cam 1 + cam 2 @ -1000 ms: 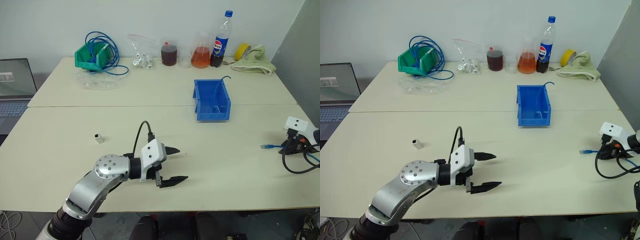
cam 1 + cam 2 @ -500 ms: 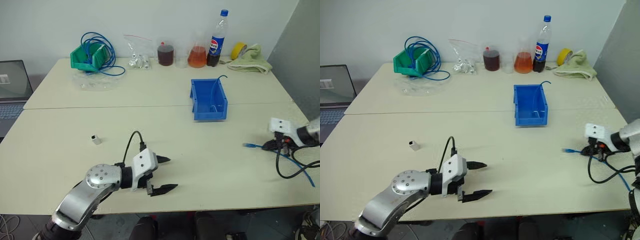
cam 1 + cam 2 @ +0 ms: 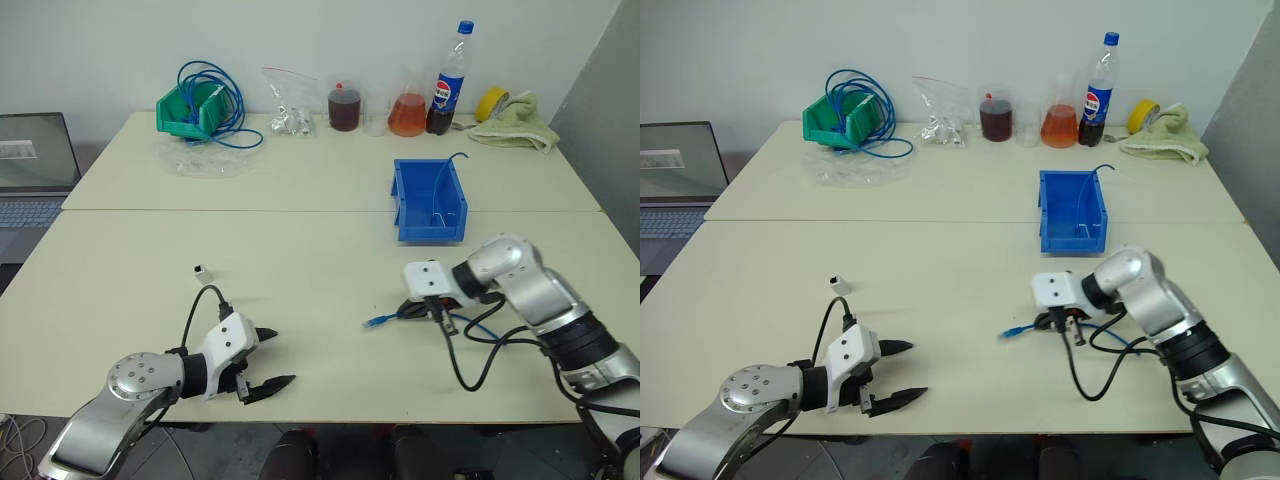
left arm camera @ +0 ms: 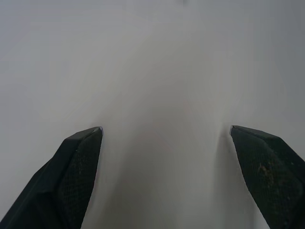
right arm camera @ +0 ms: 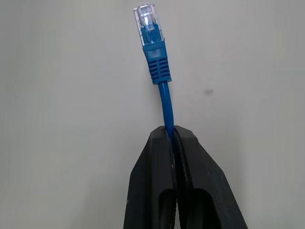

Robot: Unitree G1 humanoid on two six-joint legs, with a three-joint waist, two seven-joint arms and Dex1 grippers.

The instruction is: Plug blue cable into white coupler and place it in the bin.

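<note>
Next, I let go of the blue cable's plug end with my right gripper on the bare table (image 3: 337, 329) between my two grippers.
The blue cable (image 5: 165, 98) is pinched between the fingers of my shut right gripper (image 5: 170, 131), just behind its clear plug (image 5: 148, 19). In the head views that gripper (image 3: 408, 313) hangs low over the table's middle right. The plug (image 3: 373, 321) points left, and the rest of the cable trails off to the right. The white coupler (image 3: 200, 270) lies alone on the table's left side, well apart from both grippers. My left gripper (image 3: 283, 356) is open and holds nothing, near the front edge below the coupler. The blue bin (image 3: 403, 200) stands beyond the right gripper.
A thin blue strand (image 3: 441, 175) rises from the bin. Along the far edge stand a green bin with coiled blue cable (image 3: 190, 105), a bag of small parts (image 3: 285, 120), jars, a cola bottle (image 3: 448, 80) and a towel (image 3: 512, 110). A laptop (image 3: 30, 165) sits at the far left.
My right arm has swept left from the table's right edge to its middle, carrying the cable. My left gripper has drawn left and toward the front edge, still open.
</note>
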